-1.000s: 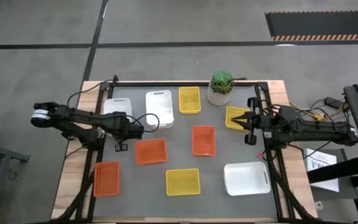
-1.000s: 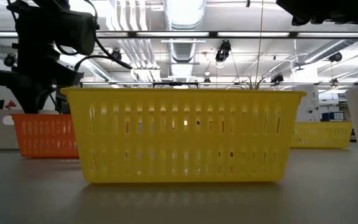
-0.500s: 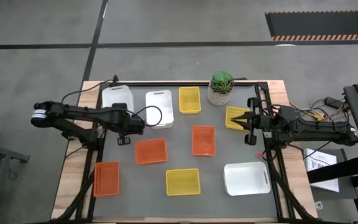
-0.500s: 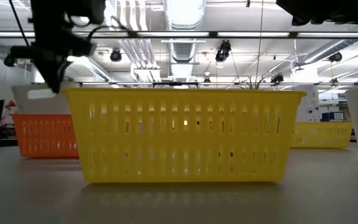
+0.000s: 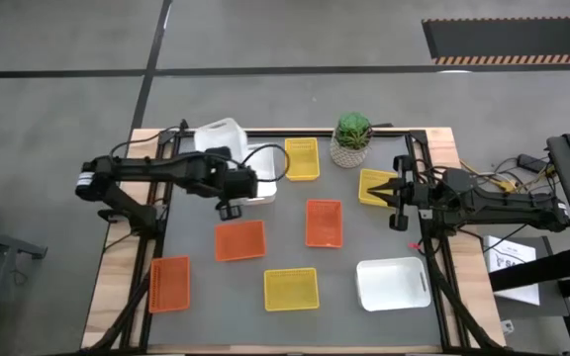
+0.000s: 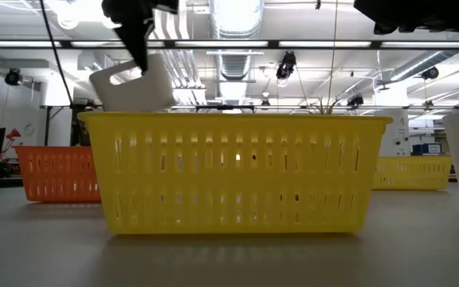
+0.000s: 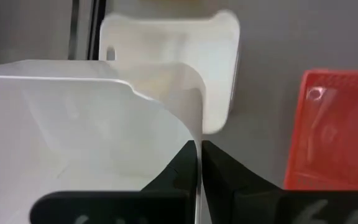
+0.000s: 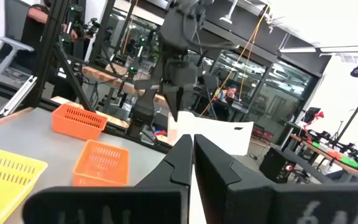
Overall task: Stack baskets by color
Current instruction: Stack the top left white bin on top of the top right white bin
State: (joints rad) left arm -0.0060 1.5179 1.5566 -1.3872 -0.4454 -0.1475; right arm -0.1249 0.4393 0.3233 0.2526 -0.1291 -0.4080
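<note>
My left gripper has a white basket. It will let go of it inside the second white basket (image 5: 255, 172) (image 7: 168, 67) beside the far yellow basket.
My left gripper (image 5: 234, 163) is shut on a white basket (image 5: 220, 136) and holds it in the air at the far left, beside a second white basket (image 5: 258, 170) that rests on its base on the table. In the low view the held basket (image 6: 132, 86) hangs tilted under the gripper (image 6: 142, 60). A third white basket (image 5: 394, 284) sits near right. My right gripper (image 5: 388, 190) hovers shut at the right edge, above a yellow basket (image 5: 374, 185). Two more yellow baskets (image 5: 302, 158) (image 5: 291, 289) and orange baskets (image 5: 325, 222) (image 5: 239, 240) (image 5: 169, 284) stand singly on the table. My left gripper pinches one side wall of the white basket at its rim (image 7: 197, 146), with one finger (image 7: 178, 171) inside the basket and the other (image 7: 232, 177) outside. The fingers come from above, slanting down. The basket hangs tilted below them, clear of the table.
A green plant in a white pot (image 5: 352, 138) stands at the far edge between the yellow baskets. A black frame rail (image 5: 265, 132) borders the grey mat. Bare mat lies around the middle, between the orange baskets and the near yellow one.
My left gripper has risen and gone toward the table's right and far edge, carrying the white basket. The basket, which stood on the table at the far left, is now lifted clear and tilted, next to the second white basket.
</note>
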